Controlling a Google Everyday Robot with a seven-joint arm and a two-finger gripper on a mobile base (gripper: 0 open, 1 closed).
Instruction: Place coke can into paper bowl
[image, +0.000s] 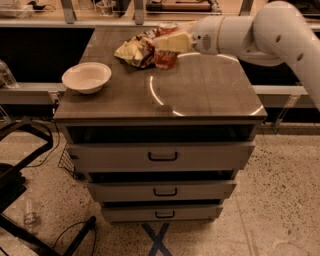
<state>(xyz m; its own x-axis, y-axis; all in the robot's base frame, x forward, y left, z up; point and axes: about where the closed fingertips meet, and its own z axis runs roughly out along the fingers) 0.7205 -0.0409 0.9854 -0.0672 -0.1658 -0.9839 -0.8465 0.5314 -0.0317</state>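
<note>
Next, I release the coke can from my gripper on the table (134, 96) next to the paper bowl, in front of the snack bag.
The coke can (166, 54) is a small red can with a silver top, held upright in the air above the table's back middle. My gripper (170, 43) is shut on the coke can, its pale fingers (172, 42) across the can's upper half, with the white arm reaching in from the right. The paper bowl (86, 76) is a shallow off-white bowl standing empty near the table's left edge, well to the left of the can and nearer the front.
A crumpled brown-and-yellow snack bag (134, 49) lies on the table just left of and behind the can. The wooden table top (200, 95) sits on a cabinet with three drawers (162, 156). A dark chair frame (20, 165) stands at the lower left.
</note>
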